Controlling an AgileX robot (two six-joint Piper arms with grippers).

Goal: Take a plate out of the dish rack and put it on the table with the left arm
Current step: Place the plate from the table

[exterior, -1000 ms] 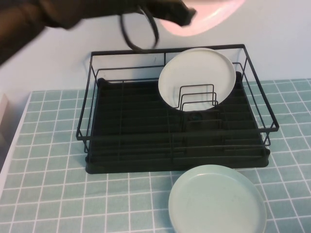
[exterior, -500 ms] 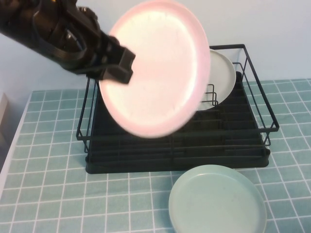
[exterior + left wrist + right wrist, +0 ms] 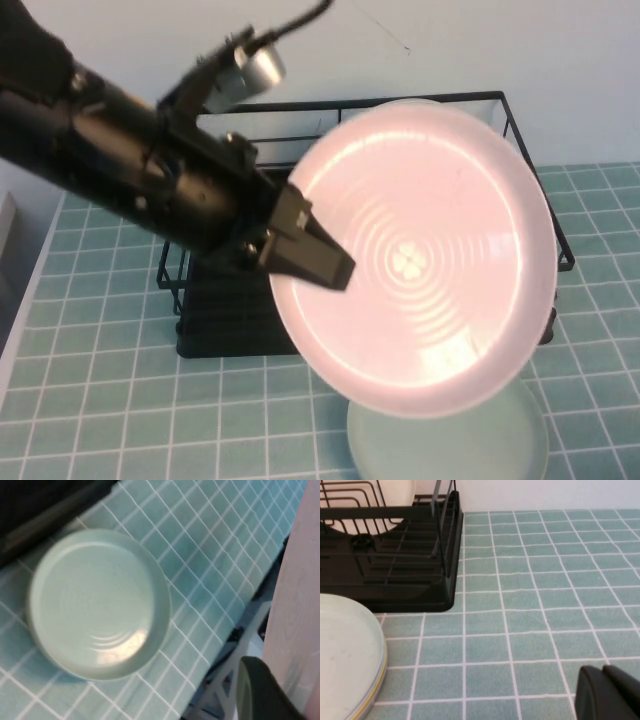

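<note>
The pale pink plate, now tilted over the dish rack's front, will be let go by my left gripper, which is to leave it on top of the mint green plate [image 3: 451, 418] [image 3: 100, 604].
My left gripper [image 3: 318, 258] is shut on the rim of the pale pink plate [image 3: 425, 255] and holds it tilted in the air, its upper face with the rings and clover mark facing the camera. The plate hangs over the front of the black dish rack [image 3: 215, 320] and the mint green plate [image 3: 450, 445]. In the left wrist view the pink plate [image 3: 295, 610] fills the edge beside one black finger [image 3: 257, 692], with the mint plate [image 3: 95, 602] and the teal tiled table [image 3: 210, 545] below. My right gripper [image 3: 610, 692] is shut, low over the table [image 3: 520, 605], apart from the rack [image 3: 395, 555].
A cream-white plate [image 3: 400, 500] stands in the rack's dividers, mostly hidden behind the pink plate in the high view. The mint plate [image 3: 345, 660] lies on top of a stack of plates in front of the rack. Open tiles lie left of the rack [image 3: 90, 380]. The table's edge runs along the left.
The left arm has swung the pink plate forward and down from above the rack, turning it so its upper face faces the camera. It now covers the cream plate and part of the mint plate.
</note>
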